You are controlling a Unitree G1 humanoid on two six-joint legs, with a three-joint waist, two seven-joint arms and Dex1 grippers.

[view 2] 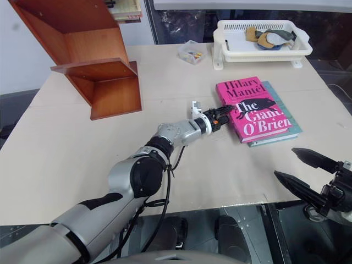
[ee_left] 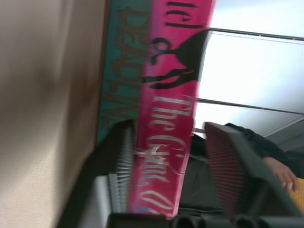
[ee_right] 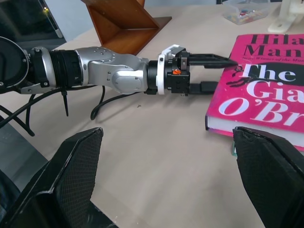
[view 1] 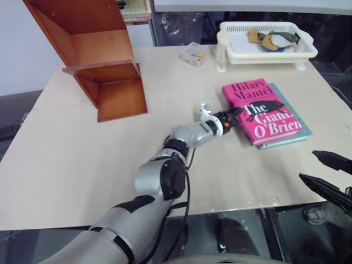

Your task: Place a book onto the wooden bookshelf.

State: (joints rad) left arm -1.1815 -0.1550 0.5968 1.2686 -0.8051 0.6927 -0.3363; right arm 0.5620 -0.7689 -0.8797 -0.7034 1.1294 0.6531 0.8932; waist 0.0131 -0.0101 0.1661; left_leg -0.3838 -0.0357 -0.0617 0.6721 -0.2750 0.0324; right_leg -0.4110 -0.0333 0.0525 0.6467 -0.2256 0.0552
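The pink book hides most of the teal book, so the robot's left gripper will grip the spine (view 1: pixel 245 132) and pull the pink book aside before the right gripper joins.
The pink book (view 1: pixel 264 113) lies flat on the table, right of centre, on top of a thinner teal book (view 1: pixel 281 144). My left gripper (view 1: pixel 234 116) reaches level to the pink book's left edge. It is partly closed, with one finger over the cover and the other low beside the spine. In the left wrist view a gap shows between the upper finger (ee_left: pixel 237 161) and the cover. The wooden bookshelf (view 1: pixel 104 66) stands at the table's far left, away from both arms. My right gripper (view 1: pixel 308 165) hovers open and empty near the table's front right edge.
A white plastic basket (view 1: pixel 225 38) with small items stands at the back right. A small clear box (view 1: pixel 192 55) sits just left of it. Bare tabletop (view 1: pixel 82 154) lies between the bookshelf and the books. A person's hand (ee_left: pixel 280 173) shows beyond the table.
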